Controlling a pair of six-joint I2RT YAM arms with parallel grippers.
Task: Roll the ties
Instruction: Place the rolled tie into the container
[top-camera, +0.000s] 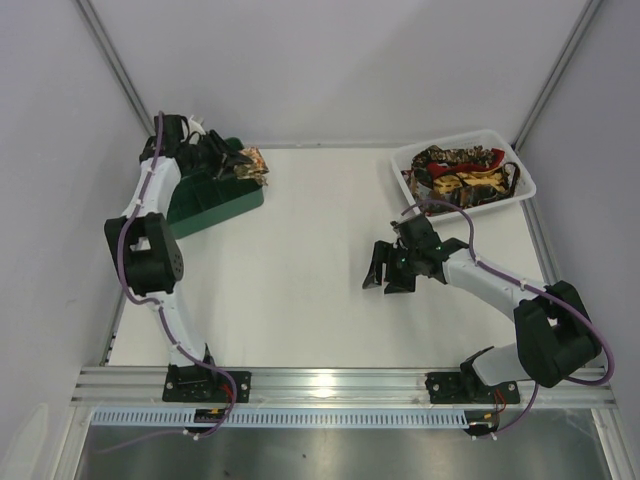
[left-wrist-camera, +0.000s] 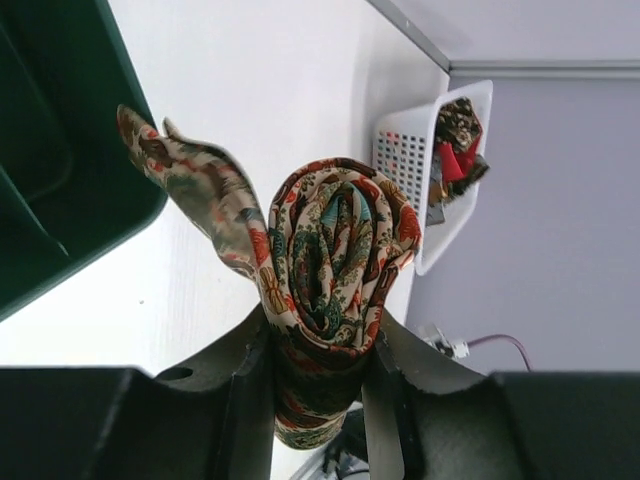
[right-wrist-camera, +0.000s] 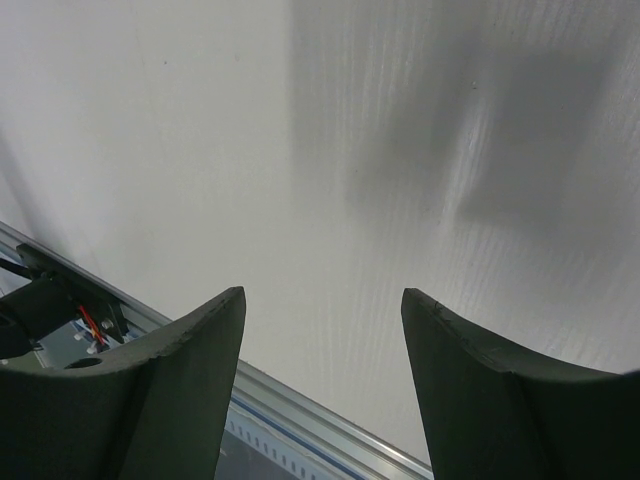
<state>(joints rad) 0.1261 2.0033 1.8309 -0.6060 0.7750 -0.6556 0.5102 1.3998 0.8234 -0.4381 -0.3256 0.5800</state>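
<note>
The robot's left gripper will release the rolled tie, now held over the green crate, inside the green crate, in a compartment (top-camera: 218, 192) against the crate's near side.
My left gripper (top-camera: 238, 160) is at the far left, over the green crate (top-camera: 215, 205), shut on a rolled tie (left-wrist-camera: 335, 250) with a cream, red and green print. A loose pointed end (left-wrist-camera: 190, 180) sticks out to the left of the roll. In the top view the rolled tie (top-camera: 254, 163) shows at the crate's far right corner. Several more ties (top-camera: 460, 175) lie heaped in the white tray (top-camera: 520, 190) at the back right. My right gripper (top-camera: 385, 275) is open and empty, low over the bare table (right-wrist-camera: 350, 150) in the middle right.
The white tray also shows in the left wrist view (left-wrist-camera: 420, 180). The crate's dark green wall (left-wrist-camera: 60, 180) fills the left of that view. A metal rail (top-camera: 340, 385) runs along the table's near edge. Walls close in the left, back and right.
</note>
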